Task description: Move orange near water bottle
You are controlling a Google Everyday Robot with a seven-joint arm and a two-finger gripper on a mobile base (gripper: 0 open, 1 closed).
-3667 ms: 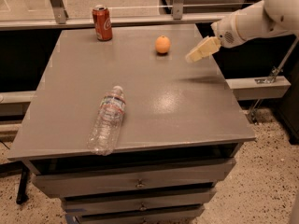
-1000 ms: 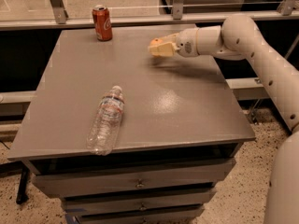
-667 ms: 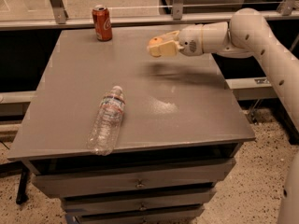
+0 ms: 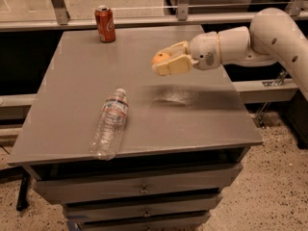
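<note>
My gripper will let go of the orange on the grey table [image 4: 148,106] next to the capped end of the water bottle, on the arm's side.
My gripper [image 4: 162,60] is shut on the orange [image 4: 160,57], a small round orange fruit that shows between the cream fingers. It holds the fruit in the air above the middle of the grey table [image 4: 77,76], and its shadow lies on the top below. The white arm reaches in from the right. The water bottle [image 4: 109,123], clear crinkled plastic with a white cap and a pale label, lies on its side near the table's front left, cap pointing away. It is below and left of the gripper.
A red soda can [image 4: 105,23] stands upright at the table's back left. Drawers [image 4: 139,191] sit under the table front. A glass rail [image 4: 144,8] runs behind the table. Speckled floor lies to the right.
The gripper closed on the orange at the back of the table, lifted it, and has carried it forward and left toward the table's middle. The bottle and can have not moved.
</note>
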